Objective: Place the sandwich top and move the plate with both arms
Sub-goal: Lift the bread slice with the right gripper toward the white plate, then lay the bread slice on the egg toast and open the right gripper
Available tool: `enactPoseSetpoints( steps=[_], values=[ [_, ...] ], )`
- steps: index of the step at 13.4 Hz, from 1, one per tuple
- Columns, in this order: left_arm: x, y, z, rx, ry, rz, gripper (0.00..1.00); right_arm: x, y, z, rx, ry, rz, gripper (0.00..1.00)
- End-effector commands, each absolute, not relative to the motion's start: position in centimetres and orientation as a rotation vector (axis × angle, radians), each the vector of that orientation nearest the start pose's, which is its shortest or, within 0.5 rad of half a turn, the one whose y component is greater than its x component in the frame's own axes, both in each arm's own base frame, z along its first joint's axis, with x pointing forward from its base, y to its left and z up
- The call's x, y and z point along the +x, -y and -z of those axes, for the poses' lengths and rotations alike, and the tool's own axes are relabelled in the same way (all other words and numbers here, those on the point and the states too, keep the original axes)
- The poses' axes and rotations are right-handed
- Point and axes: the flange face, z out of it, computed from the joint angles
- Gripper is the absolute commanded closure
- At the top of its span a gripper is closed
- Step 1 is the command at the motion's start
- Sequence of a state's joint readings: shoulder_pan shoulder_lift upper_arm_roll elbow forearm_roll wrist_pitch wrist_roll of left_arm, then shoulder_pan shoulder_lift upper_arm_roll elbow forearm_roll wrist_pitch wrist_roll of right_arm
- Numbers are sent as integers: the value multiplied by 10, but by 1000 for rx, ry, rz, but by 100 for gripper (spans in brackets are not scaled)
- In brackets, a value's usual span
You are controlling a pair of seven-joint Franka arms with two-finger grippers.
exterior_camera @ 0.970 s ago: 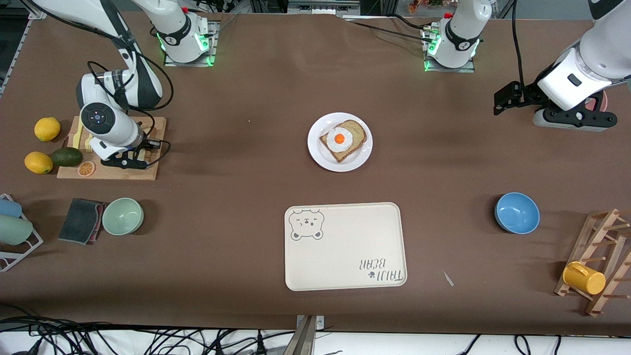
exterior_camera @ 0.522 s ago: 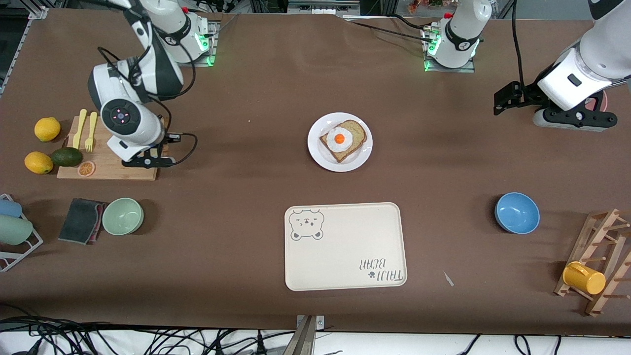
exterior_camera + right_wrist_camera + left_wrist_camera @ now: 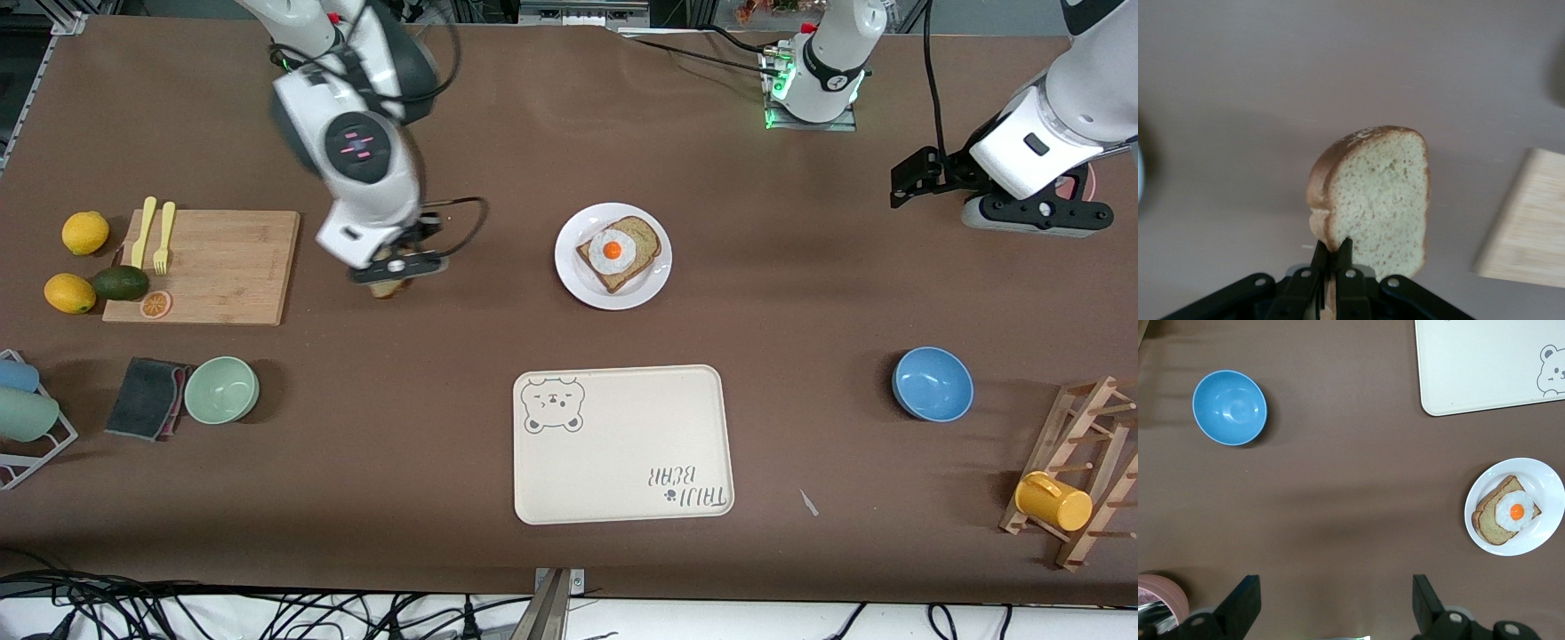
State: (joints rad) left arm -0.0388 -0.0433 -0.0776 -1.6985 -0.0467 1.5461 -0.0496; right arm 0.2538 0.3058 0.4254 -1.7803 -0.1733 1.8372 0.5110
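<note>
Next, I release the sandwich top with my right gripper over the fried egg on the white plate's bread slice (image 3: 620,252).
The sandwich top (image 3: 1378,197), a speckled brown slice, hangs on edge from my right gripper (image 3: 1333,250), which is shut on its crust. In the front view the right gripper (image 3: 397,269) is over bare table between the cutting board and the plate, with only a bit of the sandwich top (image 3: 386,288) showing under it. The white plate (image 3: 578,280) at mid-table carries a bread slice with a fried egg (image 3: 622,252). My left gripper (image 3: 914,180) waits open over the left arm's end of the table; the left wrist view shows its fingers (image 3: 1239,605) wide apart, with the plate (image 3: 1545,477) farther off.
A wooden cutting board (image 3: 222,267) with a fork, lemons and an avocado lies at the right arm's end. The cream bear tray (image 3: 622,444) lies nearer the front camera than the plate. There are also a blue bowl (image 3: 933,383), a green bowl (image 3: 221,389) and a mug rack (image 3: 1080,471).
My right arm has lifted off the cutting board and swung toward the plate, carrying the sandwich top. The left arm has not moved.
</note>
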Motion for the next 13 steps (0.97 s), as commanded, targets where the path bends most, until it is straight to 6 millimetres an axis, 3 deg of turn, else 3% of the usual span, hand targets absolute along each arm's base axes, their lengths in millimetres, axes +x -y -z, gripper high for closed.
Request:
enactPoseSetpoints(
  steps=[1, 3, 6, 8, 11, 13],
  values=[
    [533, 69, -592, -3186, -101, -186, 0, 498, -439, -362, -3221, 259, -282, 100],
    [533, 69, -592, -3185, -99, -189, 0, 500, -486, -366, -3186, 149, -243, 100],
    [533, 69, -592, -3185, -99, -189, 0, 494, -532, -355, -3128, -90, -272, 100],
    [533, 69, -592, -3185, -99, -189, 0, 484, -572, -358, -3081, -105, -250, 100],
    [533, 68, -591, -3185, -97, -191, 0, 496, -592, -334, -2957, -273, -200, 100],
    [533, 68, -591, -3185, -97, -193, 0, 491, -601, -313, -2946, -284, -210, 100]
  ],
)
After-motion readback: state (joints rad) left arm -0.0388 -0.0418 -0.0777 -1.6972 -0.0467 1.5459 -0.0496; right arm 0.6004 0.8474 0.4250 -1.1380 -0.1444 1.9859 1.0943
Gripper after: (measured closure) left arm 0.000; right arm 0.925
